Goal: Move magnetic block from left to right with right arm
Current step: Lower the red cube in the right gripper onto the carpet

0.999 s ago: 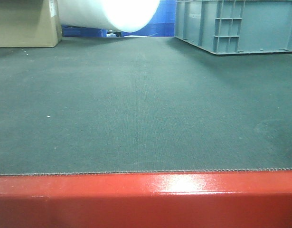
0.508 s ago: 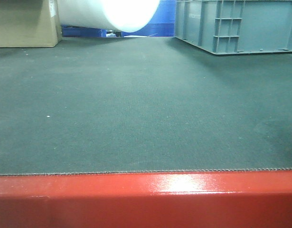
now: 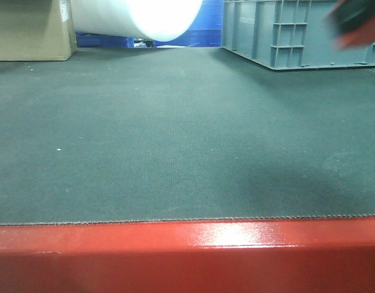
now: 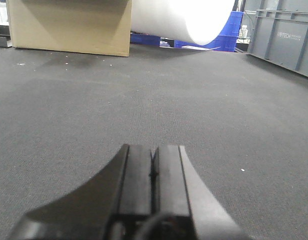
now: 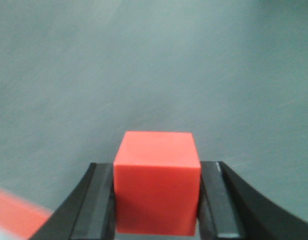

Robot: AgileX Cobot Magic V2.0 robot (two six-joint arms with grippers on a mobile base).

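The robot's right gripper should set the magnetic block down on the carpet (image 3: 180, 177) near the middle of the glossy red edge.
The magnetic block (image 5: 157, 182), a bright red cube, sits clamped between the two black fingers of my right gripper (image 5: 157, 172), held above the dark carpet. In the front view this gripper (image 3: 353, 17) shows as a dark blur at the top right, with the red of the block (image 3: 358, 40) under it. My left gripper (image 4: 154, 150) hovers low over the carpet with its two black pads pressed together and nothing between them.
Along the back stand a cardboard box (image 3: 30, 30) at left, a big white roll (image 3: 141, 17) in the middle and a grey plastic crate (image 3: 285, 33) at right. A glossy red edge (image 3: 187, 256) borders the carpet (image 3: 175, 134) at the front.
My right gripper with the red block has come into the front view at the top right, blurred by motion. Its shadow on the right side of the carpet has grown.
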